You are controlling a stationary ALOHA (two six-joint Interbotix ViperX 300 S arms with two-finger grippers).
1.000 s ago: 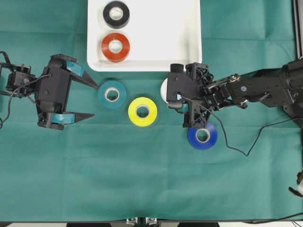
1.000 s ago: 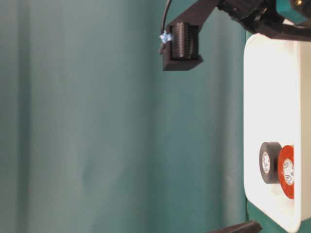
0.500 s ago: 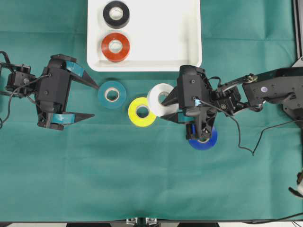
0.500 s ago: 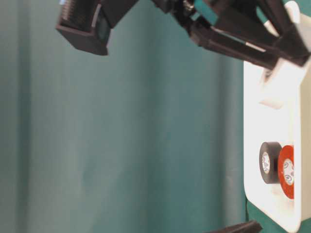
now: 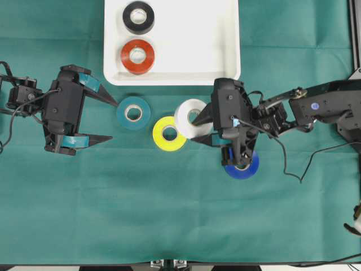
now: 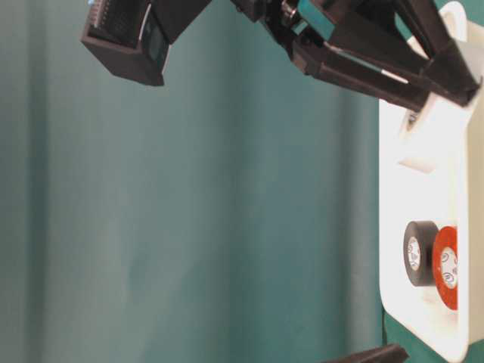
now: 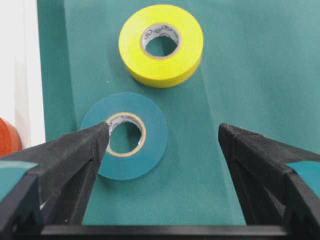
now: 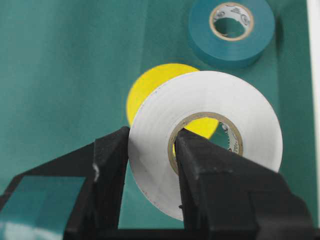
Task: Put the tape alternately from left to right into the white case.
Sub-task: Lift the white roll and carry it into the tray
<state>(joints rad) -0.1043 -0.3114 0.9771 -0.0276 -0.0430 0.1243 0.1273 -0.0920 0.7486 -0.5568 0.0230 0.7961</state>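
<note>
Next, my right gripper releases the white tape on the bare bottom of the white case [image 5: 175, 21], close beside the black tape. The white tape is now held tilted above the cloth.
My right gripper [image 5: 193, 131] is shut on the wall of the white tape [image 5: 189, 116], one finger inside its core, and holds it tilted above the cloth [image 8: 200, 95]. Under it lies the yellow tape [image 5: 170, 133], partly covered. The teal tape [image 5: 133, 113] lies flat to the left, its core by the upper finger of my open left gripper [image 5: 113, 120], with most of the roll beyond the fingertips [image 7: 150, 145]. The blue tape [image 5: 243, 165] lies partly hidden under my right wrist. The black tape [image 5: 139, 17] and red tape [image 5: 137, 56] lie in the white case [image 5: 220, 39].
Green cloth covers the table. The right half of the white case is bare. A loose black cable [image 5: 293, 172] trails from the right arm over the cloth at the right.
My right gripper lifted the white tape off the cloth and tipped it over the yellow roll, covering more of the blue one. It has moved only slightly in the last half second. The left arm stayed put.
</note>
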